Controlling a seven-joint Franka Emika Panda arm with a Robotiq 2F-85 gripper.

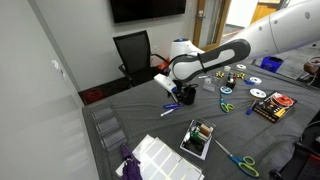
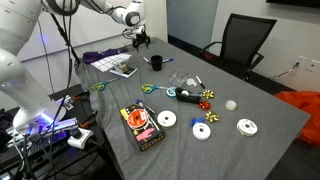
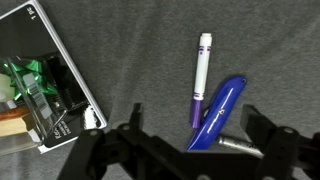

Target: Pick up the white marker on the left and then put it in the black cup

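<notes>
The white marker's body (image 1: 170, 111) (image 3: 199, 88) will be gripped by my gripper close to the marker's purple end, beside the blue pen-like thing.
The white marker (image 3: 203, 70), a thin white stick with a purple end, lies on the grey cloth and touches a glossy blue pen-like thing (image 3: 222, 108) at its purple end. It also shows as a pale streak in an exterior view (image 1: 168, 111). My gripper (image 3: 195, 140) is open and empty and hangs above the cloth just short of both; it shows in both exterior views (image 1: 173, 92) (image 2: 140, 42). The black cup (image 2: 157, 62) stands upright on the table close beside the gripper (image 1: 187, 95). The cup is out of the wrist view.
A clear box with a green bow (image 3: 40, 95) (image 1: 200, 138) lies close by. Green scissors (image 2: 150, 88), several discs (image 2: 203, 130), a colourful box (image 2: 143, 124), clear trays (image 1: 160, 155) and purple cloth (image 1: 130, 160) lie on the table. A black chair (image 1: 133, 50) stands behind.
</notes>
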